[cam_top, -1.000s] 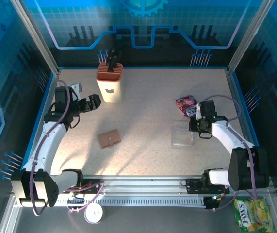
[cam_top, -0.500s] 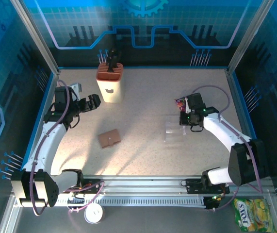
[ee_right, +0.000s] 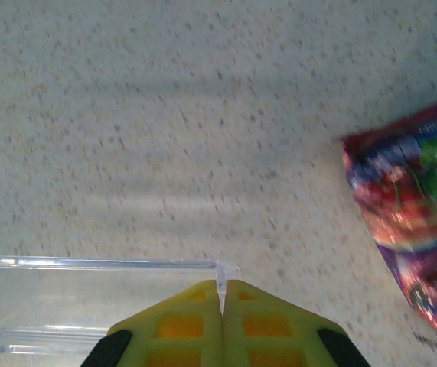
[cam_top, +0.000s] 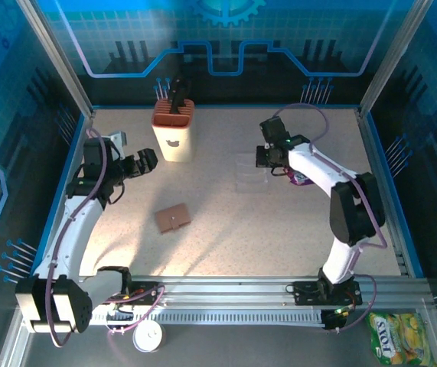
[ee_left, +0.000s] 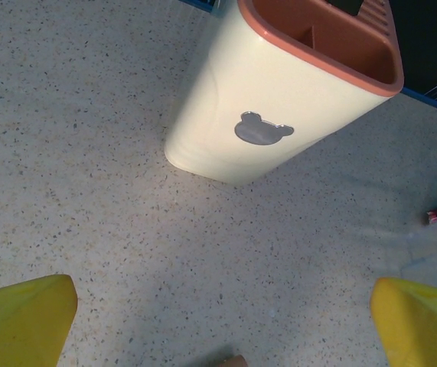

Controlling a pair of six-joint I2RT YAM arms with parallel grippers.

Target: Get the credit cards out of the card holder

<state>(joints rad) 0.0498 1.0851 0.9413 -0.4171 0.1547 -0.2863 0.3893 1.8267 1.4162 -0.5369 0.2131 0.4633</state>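
Observation:
I need to use my right gripper to set the clear plastic tray down and let go of it on the table (cam_top: 241, 166), between the utensil holder and the snack packet.
The card holder (cam_top: 173, 218), brown and folded shut, lies flat on the table left of centre; a corner of the card holder (ee_left: 230, 361) peeks in at the bottom of the left wrist view. The credit cards are hidden. My left gripper (cam_top: 146, 162) hovers open behind and to the left of the holder, its yellow fingertips (ee_left: 21, 319) wide apart with nothing between them. My right gripper (cam_top: 267, 157) is far off at the back right. It is shut on the thin wall of a clear plastic tray (cam_top: 250, 174), and its fingers (ee_right: 184, 325) pinch the tray's corner (ee_right: 221, 274).
A cream utensil holder (cam_top: 174, 131) with an orange rim stands at the back left, just ahead of my left gripper (ee_left: 222, 329). A purple snack packet (cam_top: 301, 177) lies under the right arm, beside the tray (ee_right: 88, 298). A yellow packet (cam_top: 399, 336) sits off the table.
My right arm has swung the clear tray from the front right to the back, left of the snack packet. The left arm and the card holder have stayed still.

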